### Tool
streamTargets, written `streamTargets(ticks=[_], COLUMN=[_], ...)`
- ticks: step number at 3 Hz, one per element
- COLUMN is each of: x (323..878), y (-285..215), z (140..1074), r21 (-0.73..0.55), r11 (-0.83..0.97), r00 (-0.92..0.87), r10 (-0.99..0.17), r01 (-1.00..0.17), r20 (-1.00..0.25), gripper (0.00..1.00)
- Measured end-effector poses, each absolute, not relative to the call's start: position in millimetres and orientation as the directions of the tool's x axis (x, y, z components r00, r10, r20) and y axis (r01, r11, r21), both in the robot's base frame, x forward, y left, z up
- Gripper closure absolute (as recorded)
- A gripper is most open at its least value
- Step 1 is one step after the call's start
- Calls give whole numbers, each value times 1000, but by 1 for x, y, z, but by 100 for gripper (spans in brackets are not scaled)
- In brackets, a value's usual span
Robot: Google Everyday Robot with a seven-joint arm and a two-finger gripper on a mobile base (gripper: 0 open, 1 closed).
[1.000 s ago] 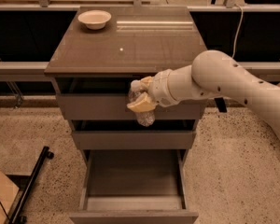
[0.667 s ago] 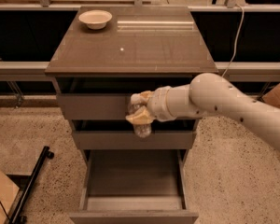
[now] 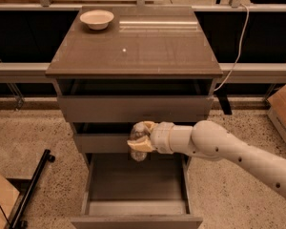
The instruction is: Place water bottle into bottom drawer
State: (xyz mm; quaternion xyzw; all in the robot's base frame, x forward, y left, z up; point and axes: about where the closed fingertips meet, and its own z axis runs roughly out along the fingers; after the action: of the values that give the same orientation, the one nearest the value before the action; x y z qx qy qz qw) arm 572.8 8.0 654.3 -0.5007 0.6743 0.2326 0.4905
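Observation:
The water bottle will go down from my gripper near the middle of the open bottom drawer's grey bottom [image 3: 139, 186].
My gripper [image 3: 139, 140] is shut on the water bottle [image 3: 138, 150], a small clear plastic bottle that hangs below the cream fingers. It hovers in front of the middle drawer's front, just above the back of the open bottom drawer [image 3: 136, 190]. The bottom drawer is pulled out towards me and its grey interior looks empty. My white arm [image 3: 219, 147] reaches in from the right.
The cabinet's brown top [image 3: 133, 42] carries a white bowl [image 3: 97, 18] at the back left. The upper drawer [image 3: 133, 109] stands slightly out. A black bar [image 3: 33, 185] lies on the floor at left; cardboard boxes [image 3: 283, 106] stand at right and at the lower left corner.
My gripper has moved down with the bottle, from the top drawer's front to the middle drawer's front, closer to the open bottom drawer. The arm has dropped lower.

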Motion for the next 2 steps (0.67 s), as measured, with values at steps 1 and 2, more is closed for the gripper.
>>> streamTargets(ticks=[1, 2], x=[573, 571], y=[-11, -29], z=[601, 546], r21=[-136, -51], r11=[424, 456], r00=[-53, -122], r10=[-405, -342], r01=[-895, -888], r20=[-913, -932], gripper=[100, 100])
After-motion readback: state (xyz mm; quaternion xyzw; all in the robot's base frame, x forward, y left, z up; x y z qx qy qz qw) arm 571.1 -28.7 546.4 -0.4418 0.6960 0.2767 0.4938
